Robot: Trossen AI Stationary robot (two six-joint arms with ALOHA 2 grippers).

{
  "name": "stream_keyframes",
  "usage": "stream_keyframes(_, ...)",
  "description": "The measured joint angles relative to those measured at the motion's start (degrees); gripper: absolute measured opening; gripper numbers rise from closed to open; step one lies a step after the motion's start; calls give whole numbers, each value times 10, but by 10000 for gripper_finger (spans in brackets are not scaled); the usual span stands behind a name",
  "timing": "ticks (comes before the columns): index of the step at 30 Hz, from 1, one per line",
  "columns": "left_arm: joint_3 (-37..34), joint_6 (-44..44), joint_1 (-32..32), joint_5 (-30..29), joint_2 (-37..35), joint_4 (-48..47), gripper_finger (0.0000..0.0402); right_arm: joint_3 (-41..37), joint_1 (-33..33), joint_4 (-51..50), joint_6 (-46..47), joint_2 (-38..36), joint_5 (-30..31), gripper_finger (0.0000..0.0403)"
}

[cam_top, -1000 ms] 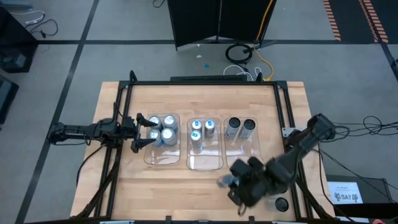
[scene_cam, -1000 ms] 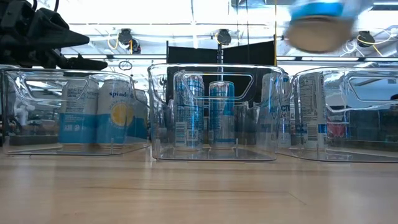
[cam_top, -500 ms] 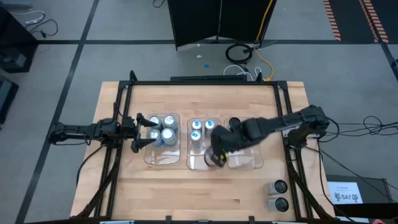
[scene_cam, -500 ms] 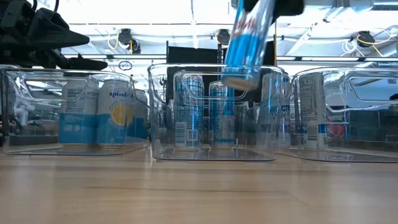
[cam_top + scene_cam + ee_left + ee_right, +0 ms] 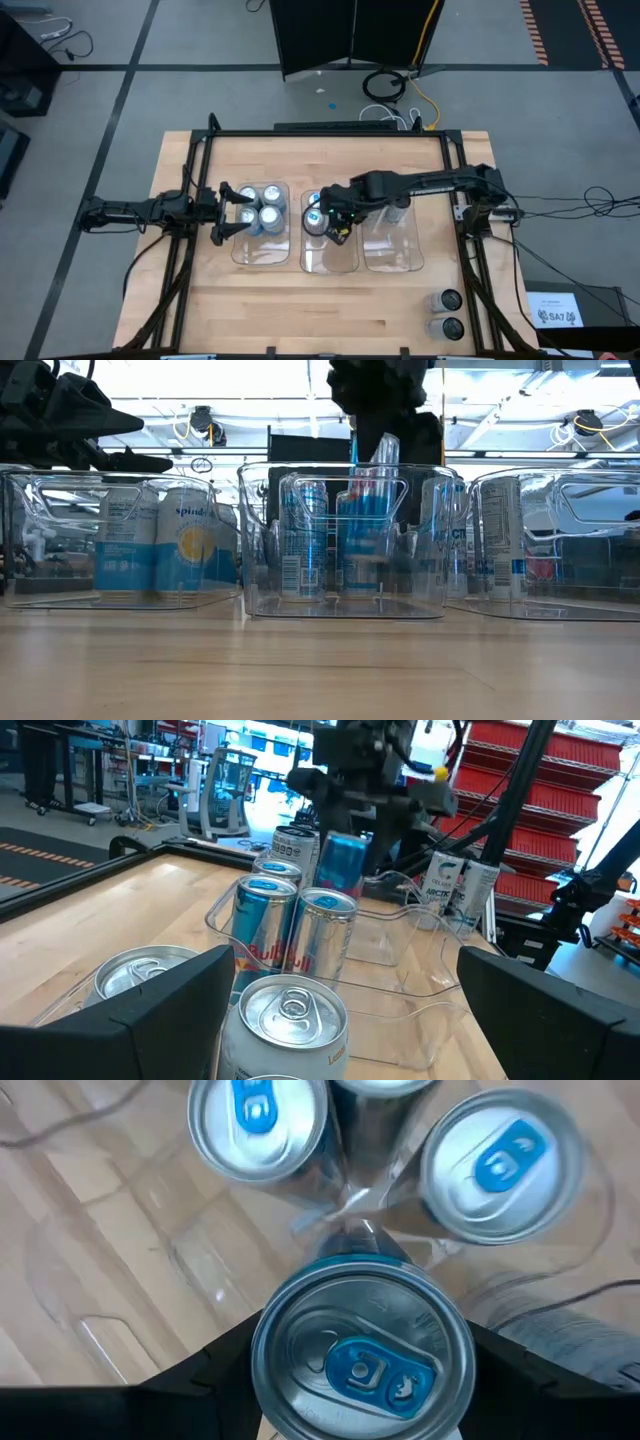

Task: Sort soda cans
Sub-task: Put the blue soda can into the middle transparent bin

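Note:
I need to use my right gripper to place the blue-topped can in the middle clear bin, snug (image 5: pixel 337 219) (image 5: pixel 356 1266) against the other blue-topped cans.
My right gripper (image 5: pixel 335 222) is shut on a blue-topped soda can (image 5: pixel 360 1358) inside the middle clear bin (image 5: pixel 330 262). Three other blue-topped cans (image 5: pixel 258 1120) (image 5: pixel 500 1165) stand beside it. In the low view the held can (image 5: pixel 370 510) leans slightly behind the bin's wall. My left gripper (image 5: pixel 235 212) hangs open over the left bin (image 5: pixel 262 252), where several silver-topped cans (image 5: pixel 262 205) stand. The right bin (image 5: pixel 392 255) is partly hidden under my right arm. Two more cans (image 5: pixel 450 300) (image 5: pixel 443 327) stand upright on the table near its right near corner. My right gripper pinches the blue-topped can between its two fingers (image 5: pixel 215 1370), one on each side of the upper wall just below the rim (image 5: pixel 275 1380). The fingers come from above, pointing down. The can leans a little inside the middle bin. Whether its base touches the bin's floor I cannot tell.
The three clear bins stand side by side across the middle of the table. Bare wood (image 5: pixel 300 310) lies in front of them toward the near edge. A black frame rail (image 5: pixel 330 133) runs round the table. Cables and a dark panel lie on the floor beyond.
My right gripper carried the can from the table's near right area toward the left and far side. It then lowered the can into the middle bin. The can went from steeply tipped above the bin to nearly upright inside it. My left arm kept still.

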Motion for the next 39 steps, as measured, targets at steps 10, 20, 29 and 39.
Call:
stream_keyframes(10, 0, 0, 0, 0, 0, 0, 389, 0, -14, 12, -20, 58, -8, 235)
stream_keyframes(20, 0, 0, 0, 0, 0, 0, 389, 0, -19, 23, -35, 71, -7, 235)
stream_keyframes(29, 0, 0, 0, 0, 0, 0, 389, 0, -18, 22, -30, 71, -23, 236)
stream_keyframes(39, 0, 0, 0, 0, 0, 0, 389, 0, -17, 22, -19, 71, -24, 236)
